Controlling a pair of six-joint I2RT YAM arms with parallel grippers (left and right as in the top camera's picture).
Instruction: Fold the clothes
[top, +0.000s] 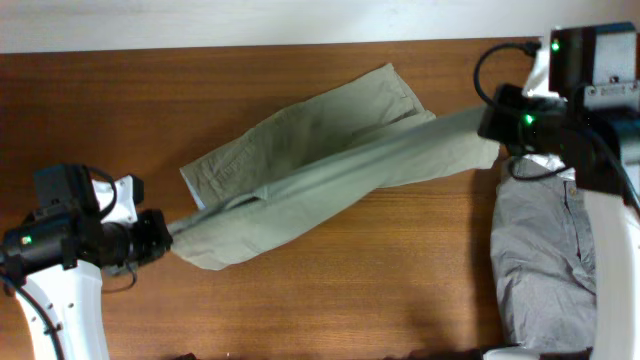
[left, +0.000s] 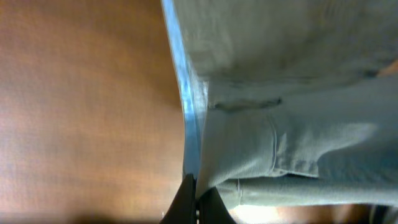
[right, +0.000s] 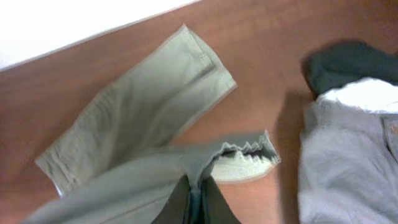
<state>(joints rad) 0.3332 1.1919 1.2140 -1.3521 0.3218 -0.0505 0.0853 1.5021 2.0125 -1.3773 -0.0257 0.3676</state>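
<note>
I need to use my right gripper to let go of the leg hem, now lifted off the table, on the hem end of the khaki shorts' flat back leg (top: 411, 86) (right: 207, 53).
The khaki shorts (top: 320, 170) lie across the middle of the wooden table, one leg flat toward the back and the other stretched taut between my two grippers. My left gripper (top: 165, 238) is shut on the waistband end at the left; in the left wrist view the fingers (left: 198, 202) pinch the cloth (left: 286, 112) beside its pale blue inner edge (left: 183, 81). My right gripper (top: 492, 125) is shut on the leg hem at the right, lifted off the table; in the right wrist view the fingers (right: 196, 199) pinch the hem (right: 245, 158).
Grey trousers (top: 545, 260) lie at the right edge below the right arm, also in the right wrist view (right: 348, 162), with a dark garment (right: 348, 62) and a white one (right: 367, 93) beside them. A white wall strip (top: 250, 20) borders the table's far edge.
</note>
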